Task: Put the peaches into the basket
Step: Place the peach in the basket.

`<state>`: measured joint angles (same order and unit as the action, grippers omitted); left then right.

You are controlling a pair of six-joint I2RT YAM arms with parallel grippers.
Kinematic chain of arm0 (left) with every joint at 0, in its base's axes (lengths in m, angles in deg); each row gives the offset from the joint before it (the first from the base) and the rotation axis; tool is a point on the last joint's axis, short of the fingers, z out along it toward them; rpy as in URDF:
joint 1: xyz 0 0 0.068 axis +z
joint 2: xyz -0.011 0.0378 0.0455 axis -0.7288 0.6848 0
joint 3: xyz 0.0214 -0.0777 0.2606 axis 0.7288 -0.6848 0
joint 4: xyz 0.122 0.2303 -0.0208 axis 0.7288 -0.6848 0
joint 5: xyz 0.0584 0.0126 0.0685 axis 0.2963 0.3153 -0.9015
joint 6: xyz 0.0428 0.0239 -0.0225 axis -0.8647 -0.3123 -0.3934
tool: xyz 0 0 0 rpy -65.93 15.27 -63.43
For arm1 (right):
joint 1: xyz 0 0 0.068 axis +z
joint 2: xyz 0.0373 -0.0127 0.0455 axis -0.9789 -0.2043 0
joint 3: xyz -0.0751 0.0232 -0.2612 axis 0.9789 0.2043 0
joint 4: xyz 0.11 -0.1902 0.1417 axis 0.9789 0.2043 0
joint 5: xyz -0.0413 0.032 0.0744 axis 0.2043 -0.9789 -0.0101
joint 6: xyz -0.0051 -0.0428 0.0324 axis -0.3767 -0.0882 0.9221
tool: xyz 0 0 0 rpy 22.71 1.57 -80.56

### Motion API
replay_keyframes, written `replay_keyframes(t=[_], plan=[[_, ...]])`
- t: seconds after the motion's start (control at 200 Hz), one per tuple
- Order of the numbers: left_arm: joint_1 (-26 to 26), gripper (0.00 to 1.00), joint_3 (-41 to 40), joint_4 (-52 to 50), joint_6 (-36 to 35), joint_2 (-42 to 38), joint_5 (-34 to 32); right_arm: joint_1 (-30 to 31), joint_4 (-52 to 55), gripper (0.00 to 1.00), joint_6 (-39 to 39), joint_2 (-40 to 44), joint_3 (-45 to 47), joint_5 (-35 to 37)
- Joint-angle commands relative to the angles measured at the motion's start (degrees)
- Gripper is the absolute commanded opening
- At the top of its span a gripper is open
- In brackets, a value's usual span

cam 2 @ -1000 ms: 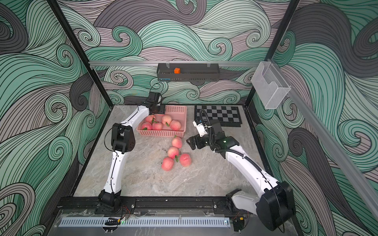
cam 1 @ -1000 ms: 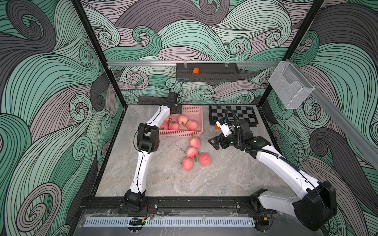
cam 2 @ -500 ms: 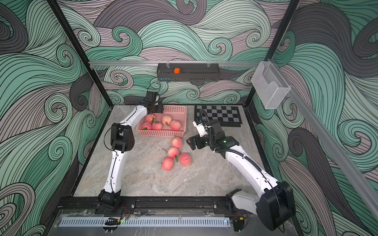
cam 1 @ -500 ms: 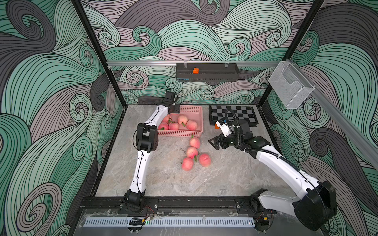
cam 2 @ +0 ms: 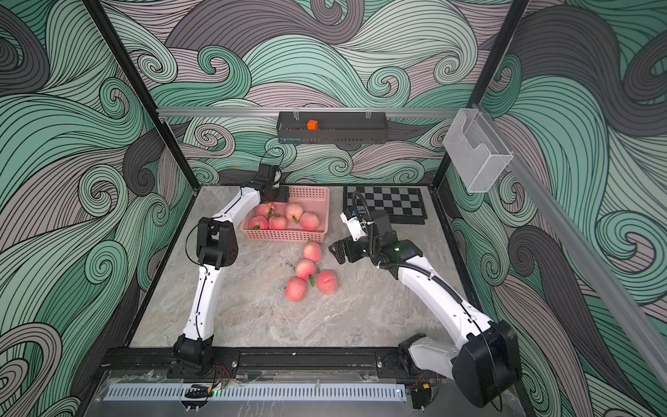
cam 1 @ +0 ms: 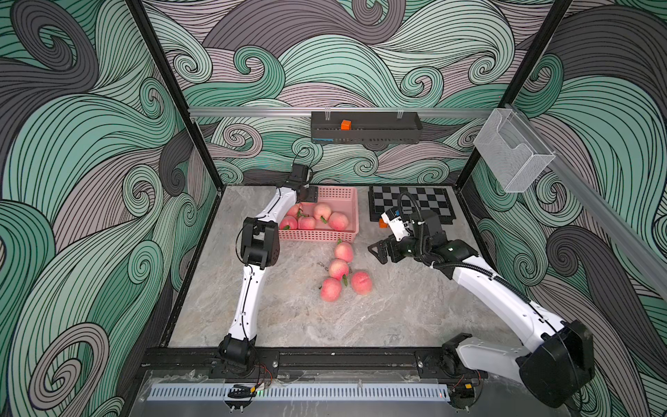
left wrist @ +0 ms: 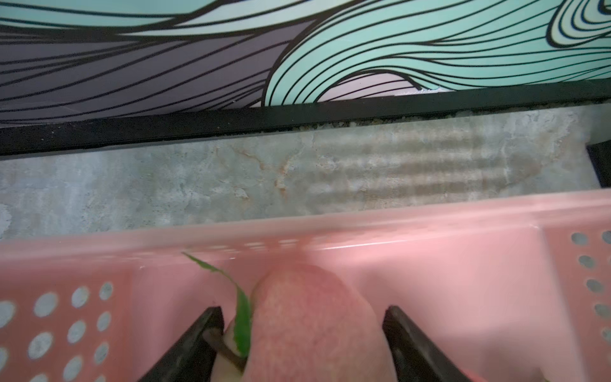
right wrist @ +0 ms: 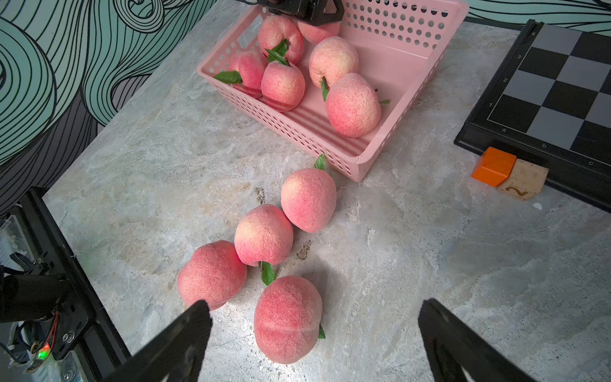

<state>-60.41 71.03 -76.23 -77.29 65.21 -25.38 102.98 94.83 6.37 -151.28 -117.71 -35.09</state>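
A single peach (cam 1: 361, 282) (right wrist: 288, 319) lies just outside the row of touching peaches on the table. Next, my right gripper closes around the middle of that single peach.
The pink basket (cam 1: 317, 236) stands at the back of the table and holds several peaches (cam 1: 322, 211). My left gripper (cam 1: 309, 196) hangs over its back left corner. In the left wrist view the left gripper (left wrist: 302, 311) is closed on a leafy peach (left wrist: 314, 330) low in the basket (left wrist: 429, 228), with a finger against each side. Several more peaches (cam 1: 338, 269) lie on the table in front of the basket. To their right my right gripper (cam 1: 375, 251) hovers wide open and empty. One peach (right wrist: 287, 319) lies below and between its fingers (right wrist: 198, 317).
A chessboard (cam 1: 411, 204) lies at the back right, with an orange cube (right wrist: 494, 165) and a wooden block (right wrist: 522, 183) at its near edge. A black slotted tray (cam 1: 364, 128) hangs on the back wall. A clear mesh holder (cam 1: 512, 155) hangs on the right rail.
The left gripper's jaws are closed on the peach over the basket's back corner. The right arm and the loose peaches have not moved.
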Motion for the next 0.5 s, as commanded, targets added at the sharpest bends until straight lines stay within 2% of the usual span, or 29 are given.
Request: replay_keyframes(t=[0.0,0.235,0.495], plan=[[0.3,0.79,2.2,-0.2,0.4,1.2,1.4,-0.2,0.4,0.99,-0.5,0.9,-1.0,0.1],[0.3,0.87,2.2,-0.2,0.9,-0.4,2.5,-0.3,0.9,0.99,-0.5,2.0,-0.7,0.3],[0.2,0.90,1.9,-1.4,-0.1,-4.7,3.0,-0.3,1.6,0.99,0.0,3.5,-0.3,0.1]])
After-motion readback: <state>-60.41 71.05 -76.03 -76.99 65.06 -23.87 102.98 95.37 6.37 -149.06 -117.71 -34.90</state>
